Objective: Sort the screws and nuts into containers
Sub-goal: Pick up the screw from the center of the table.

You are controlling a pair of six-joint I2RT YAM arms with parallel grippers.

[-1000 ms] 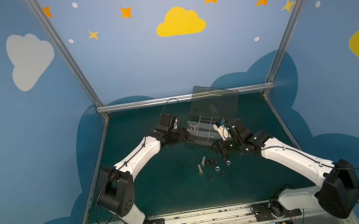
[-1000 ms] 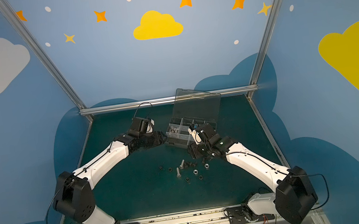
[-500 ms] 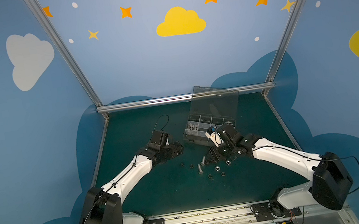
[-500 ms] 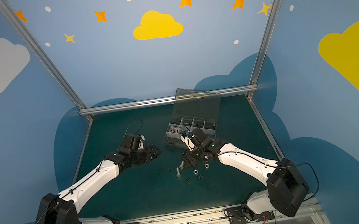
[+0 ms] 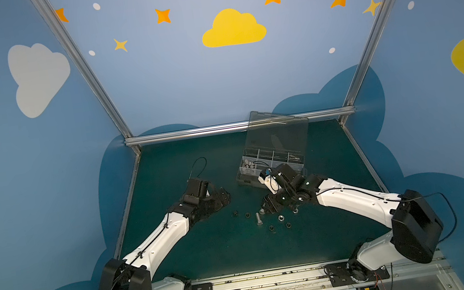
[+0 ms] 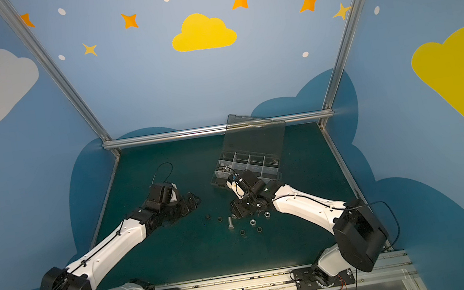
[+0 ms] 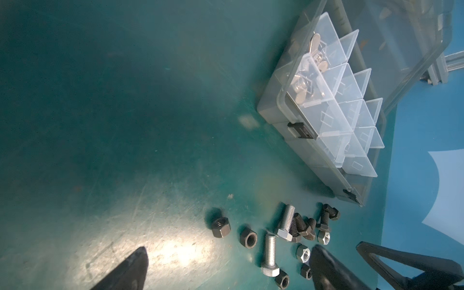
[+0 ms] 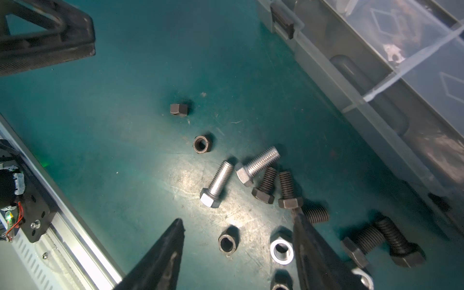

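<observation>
My right gripper should next move to the sides of the black nut (image 5: 235,213) (image 8: 178,109) nearest my left gripper and close there.
Loose screws and nuts lie in a small pile on the green mat. In the right wrist view I see silver bolts (image 8: 217,184), black screws (image 8: 266,185), black nuts (image 8: 202,144) and a silver nut (image 8: 281,249). My right gripper (image 8: 238,218) hangs open just over this pile (image 5: 259,219), with a black nut and the silver nut between its fingers, untouched. My left gripper (image 7: 229,252) is open and empty, left of the pile (image 5: 222,198). The containers are a clear box (image 5: 243,178) behind the pile, lid (image 5: 278,132) raised. Winged pieces (image 7: 305,82) fill one end compartment.
The box's front wall (image 8: 351,82) stands close beside the pile. A metal rail (image 8: 75,226) runs along the mat's front edge. Blue walls and slanted frame posts (image 5: 354,93) close in the mat at the back and sides.
My left arm has drawn back from the box toward the front left, and its jaws have spread wider. My right gripper has dropped from the box's front edge down to the pile.
</observation>
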